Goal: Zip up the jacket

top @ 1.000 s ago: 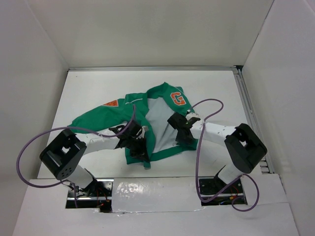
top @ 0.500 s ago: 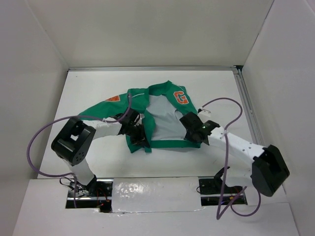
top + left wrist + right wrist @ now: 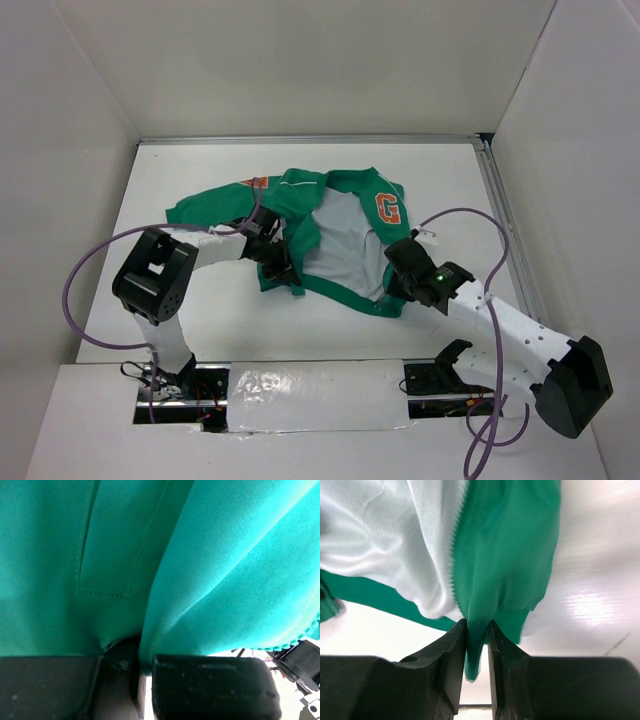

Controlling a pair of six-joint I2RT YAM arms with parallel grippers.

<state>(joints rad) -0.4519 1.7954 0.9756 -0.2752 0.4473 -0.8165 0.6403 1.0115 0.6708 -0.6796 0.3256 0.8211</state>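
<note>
My right gripper pinches a green fold beside the zipper teeth; it should open and grab the zipper's bottom end (image 3: 460, 612) before joining the front edges.
The green jacket (image 3: 340, 235) lies open on the table (image 3: 450, 180), white lining up, orange "G" patch (image 3: 387, 209) at the right. My left gripper (image 3: 281, 268) is shut on the jacket's left front edge near the hem; green fabric (image 3: 200, 570) fills the left wrist view and runs down between the black fingers (image 3: 210, 685). My right gripper (image 3: 396, 292) is shut on the jacket's right front edge at the hem; a green fold (image 3: 485, 625) beside the white zipper teeth (image 3: 454, 570) is pinched between its fingers (image 3: 451, 665).
White walls enclose the table on the left, back and right. A metal rail (image 3: 505, 220) runs along the table's right edge. Purple cables (image 3: 90, 270) loop from both arms. A white panel (image 3: 310, 385) covers the near edge.
Both arms have dragged the jacket right and back. The right arm has swung out to the right with the hem; the left gripper has moved back with its edge. The sleeve has bunched inward.
</note>
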